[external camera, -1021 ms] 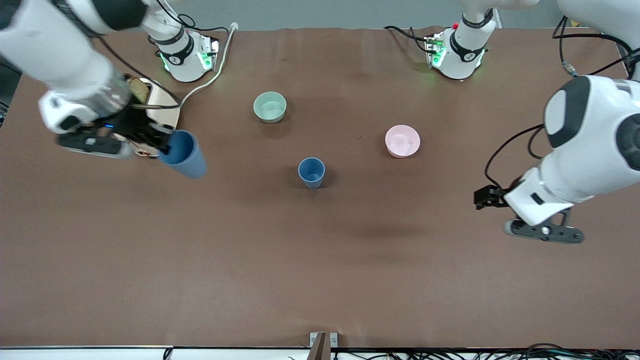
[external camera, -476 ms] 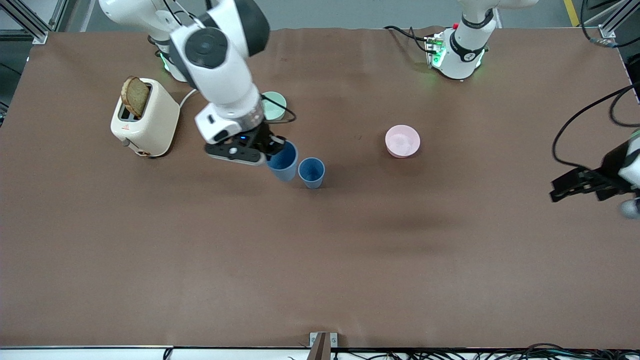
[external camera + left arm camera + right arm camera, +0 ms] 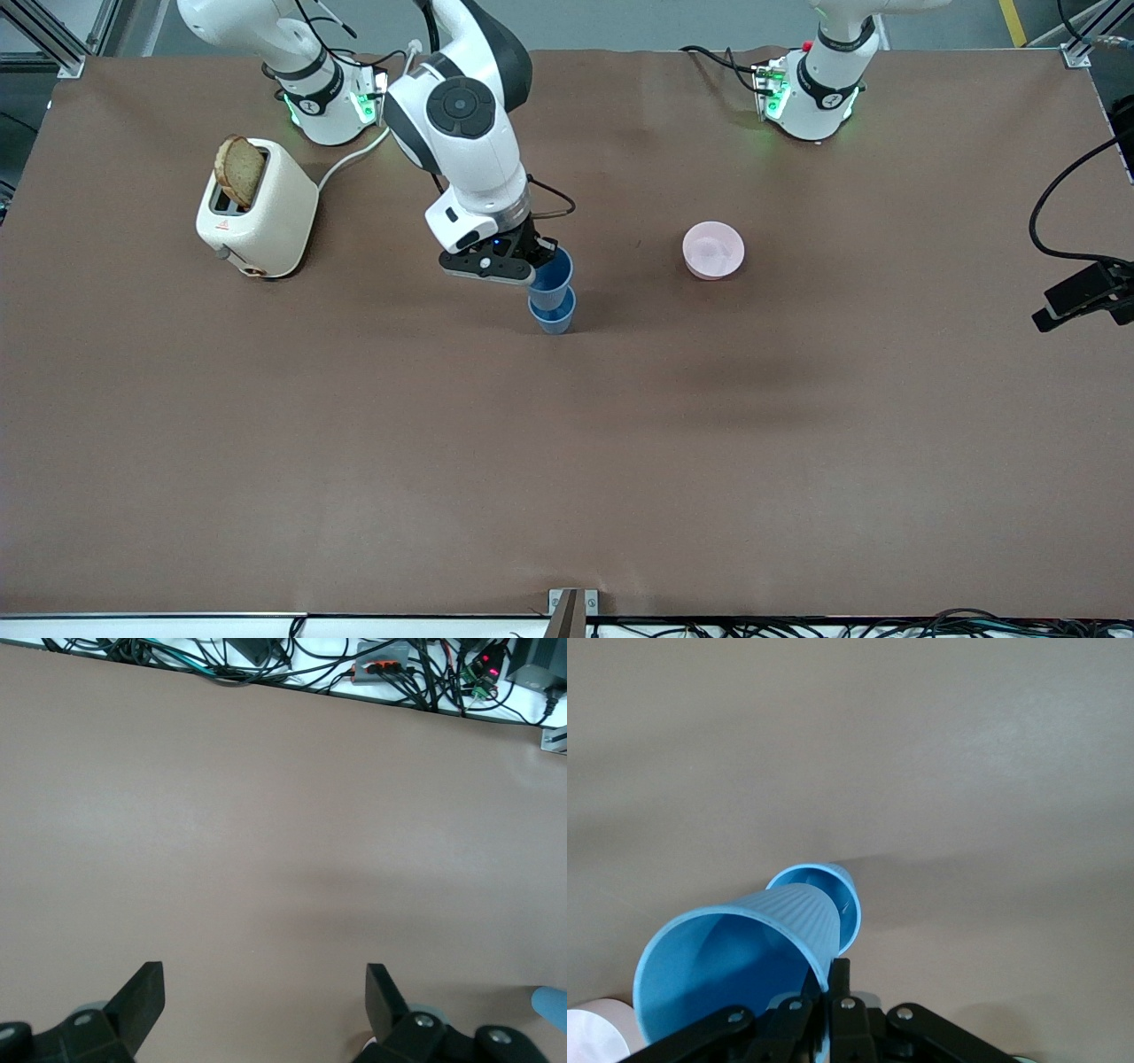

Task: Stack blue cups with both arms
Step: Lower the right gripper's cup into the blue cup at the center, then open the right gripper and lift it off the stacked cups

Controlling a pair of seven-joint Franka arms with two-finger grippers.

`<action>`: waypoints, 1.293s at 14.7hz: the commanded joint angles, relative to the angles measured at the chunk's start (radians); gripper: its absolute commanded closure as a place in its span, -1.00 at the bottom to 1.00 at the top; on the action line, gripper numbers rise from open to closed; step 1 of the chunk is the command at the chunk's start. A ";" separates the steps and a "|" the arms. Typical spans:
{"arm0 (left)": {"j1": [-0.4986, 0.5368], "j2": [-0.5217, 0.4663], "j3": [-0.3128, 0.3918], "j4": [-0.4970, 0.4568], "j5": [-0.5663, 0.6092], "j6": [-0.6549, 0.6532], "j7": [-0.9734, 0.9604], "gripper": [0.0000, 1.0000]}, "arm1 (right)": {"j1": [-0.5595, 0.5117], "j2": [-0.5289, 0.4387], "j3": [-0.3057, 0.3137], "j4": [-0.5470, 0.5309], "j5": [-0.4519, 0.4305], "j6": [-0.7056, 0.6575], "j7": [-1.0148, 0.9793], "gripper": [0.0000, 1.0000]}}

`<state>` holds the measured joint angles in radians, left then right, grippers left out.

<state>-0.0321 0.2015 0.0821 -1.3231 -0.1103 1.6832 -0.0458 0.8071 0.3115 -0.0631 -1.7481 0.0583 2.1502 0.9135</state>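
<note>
The robot's right gripper should release the tilted blue cup inside the second blue cup (image 3: 552, 304) (image 3: 832, 904) that stands upright on the table.
My right gripper (image 3: 537, 262) is shut on the rim of a blue cup (image 3: 553, 273) and holds it tilted just over a second blue cup (image 3: 553, 314) that stands upright on the table. In the right wrist view the held cup (image 3: 744, 961) is pinched by its wall between the fingers (image 3: 842, 979), with the standing cup (image 3: 833, 895) right beside its base. My left gripper (image 3: 1076, 299) is open and empty at the left arm's end of the table; in its own wrist view its fingers (image 3: 383, 992) are wide apart over bare table.
A pink bowl (image 3: 712, 250) sits toward the left arm's end from the cups. A cream toaster (image 3: 257, 209) with a slice of bread stands at the right arm's end, its cord running toward the right arm's base. The mint-green bowl is hidden by the right arm.
My right arm has carried the blue cup from beside the toaster across to directly over the standing cup. My left arm has drawn back toward its end of the table.
</note>
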 commanded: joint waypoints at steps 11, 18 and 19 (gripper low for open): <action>-0.008 -0.148 -0.082 -0.217 0.115 -0.005 -0.051 -1.00 | 0.027 0.018 -0.012 -0.122 0.002 0.169 -0.002 0.99; 0.003 -0.139 -0.082 -0.200 0.090 -0.007 -0.045 -1.00 | 0.037 0.067 -0.012 -0.119 -0.011 0.231 -0.008 0.56; 0.003 -0.142 -0.082 -0.202 0.090 -0.010 -0.045 -1.00 | 0.035 0.070 -0.012 -0.119 -0.011 0.231 -0.008 0.28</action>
<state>-0.0339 0.0776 0.0032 -1.5198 -0.0172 1.6783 -0.1010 0.8270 0.3882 -0.0636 -1.8569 0.0554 2.3669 0.9104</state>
